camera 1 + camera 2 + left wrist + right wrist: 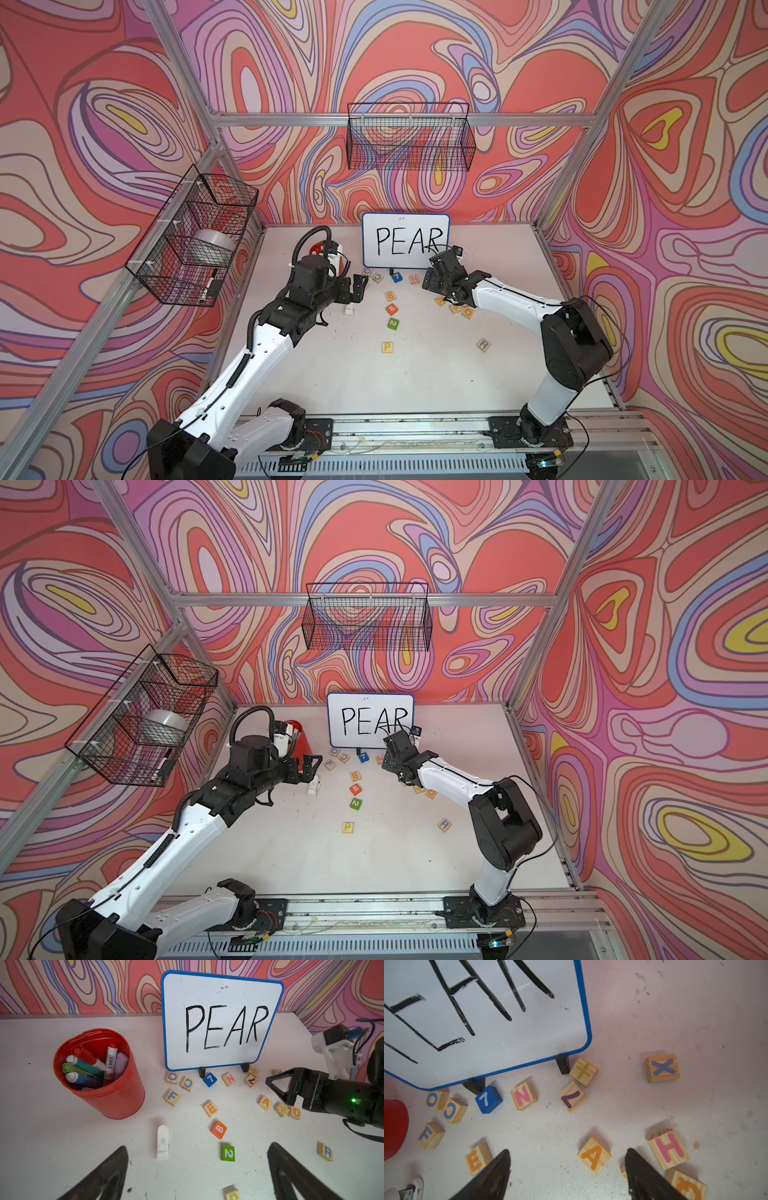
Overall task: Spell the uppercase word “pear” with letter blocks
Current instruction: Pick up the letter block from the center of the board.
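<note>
The orange E block [390, 296] [478, 1158] near the B cube will have my right gripper close on its sides, because E follows P in the word.
Four letter blocks lie apart on the white table. The yellow P [387, 347] is nearest the front. The orange E [391, 296] lies mid-table. The blue R [483, 344] sits front right. The orange A [593, 1155] lies turned cornerwise on the table, below the fingers of my open right gripper [568, 1150] and touching neither. My left gripper [198, 1146] is open and holds nothing. It hovers left of the E, and the P [232, 1193] shows between its fingers at the bottom edge of its view.
A whiteboard [406, 241] reading PEAR stands at the back. A red cup of markers [99, 1076] and a white stapler [162, 1142] sit to the left. Cubes 7 [209, 1079], B [218, 1129] and 2 [228, 1153] and several other letter blocks, such as H [668, 1151], lie around.
</note>
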`<state>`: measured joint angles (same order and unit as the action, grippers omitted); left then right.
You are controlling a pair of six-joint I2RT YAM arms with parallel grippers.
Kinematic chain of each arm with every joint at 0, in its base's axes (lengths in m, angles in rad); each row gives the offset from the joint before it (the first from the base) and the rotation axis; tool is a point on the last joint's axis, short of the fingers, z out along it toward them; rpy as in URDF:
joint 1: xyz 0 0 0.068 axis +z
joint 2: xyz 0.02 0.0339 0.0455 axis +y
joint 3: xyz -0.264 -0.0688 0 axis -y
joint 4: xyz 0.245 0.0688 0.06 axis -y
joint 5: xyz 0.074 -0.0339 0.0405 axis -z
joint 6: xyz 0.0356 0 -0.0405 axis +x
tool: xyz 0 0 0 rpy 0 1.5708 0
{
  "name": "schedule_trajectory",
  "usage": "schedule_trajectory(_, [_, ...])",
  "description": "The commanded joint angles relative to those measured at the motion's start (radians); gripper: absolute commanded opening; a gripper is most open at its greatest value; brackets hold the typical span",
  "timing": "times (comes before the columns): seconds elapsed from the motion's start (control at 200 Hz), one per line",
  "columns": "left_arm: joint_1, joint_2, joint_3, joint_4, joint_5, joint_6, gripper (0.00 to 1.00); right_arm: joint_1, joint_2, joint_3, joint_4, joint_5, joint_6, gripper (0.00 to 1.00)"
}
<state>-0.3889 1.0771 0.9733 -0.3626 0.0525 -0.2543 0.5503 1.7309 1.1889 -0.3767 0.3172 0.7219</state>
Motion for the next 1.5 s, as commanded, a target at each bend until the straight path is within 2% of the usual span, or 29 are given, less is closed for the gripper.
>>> schedule_trajectory(0.0, [0.003,0.003,0.031,0.001,0.031,0.015,1.00,-0.002,-0.043,-0.025,-0.014,0.028,0.013,0.88])
schedule_trajectory(0.351, [0.003,-0.014,0.054,-0.026,0.023,0.050,1.00,-0.001,-0.050,-0.034,-0.006,0.012,0.025,0.88])
schedule_trajectory(0.381, [0.002,-0.014,0.058,-0.032,0.024,0.054,1.00,-0.003,-0.048,-0.034,0.000,0.004,0.024,0.90])
schedule_trajectory(0.401, [0.004,-0.015,0.061,-0.037,0.024,0.057,1.00,-0.002,-0.046,-0.034,0.002,-0.003,0.024,0.97])
schedule_trajectory(0.416, [0.004,-0.014,0.064,-0.040,0.023,0.059,1.00,-0.002,-0.047,-0.034,0.006,-0.007,0.023,0.98])
schedule_trajectory(0.656, [0.004,-0.021,0.075,-0.061,0.003,0.084,1.00,0.014,0.002,-0.002,0.092,-0.105,-0.039,0.98])
schedule_trajectory(0.726, [0.003,-0.023,0.074,-0.061,-0.011,0.085,1.00,0.039,0.035,0.045,0.099,-0.134,-0.096,0.99])
schedule_trajectory(0.867, [0.003,-0.022,0.079,-0.078,-0.076,0.071,1.00,0.077,0.206,0.227,-0.001,-0.145,-0.181,0.97])
schedule_trajectory(0.982, [0.004,-0.013,0.095,-0.110,-0.174,0.052,1.00,0.079,0.318,0.358,-0.076,-0.195,-0.207,0.89])
schedule_trajectory(1.092, [0.004,-0.006,0.107,-0.137,-0.242,0.041,1.00,0.096,0.378,0.421,-0.111,-0.200,-0.222,0.87])
schedule_trajectory(1.307, [0.003,-0.001,0.112,-0.146,-0.269,0.032,1.00,0.147,0.470,0.516,-0.191,-0.170,-0.270,0.86])
schedule_trajectory(1.498, [0.003,-0.001,0.119,-0.156,-0.263,0.030,1.00,0.170,0.528,0.567,-0.221,-0.160,-0.284,0.80])
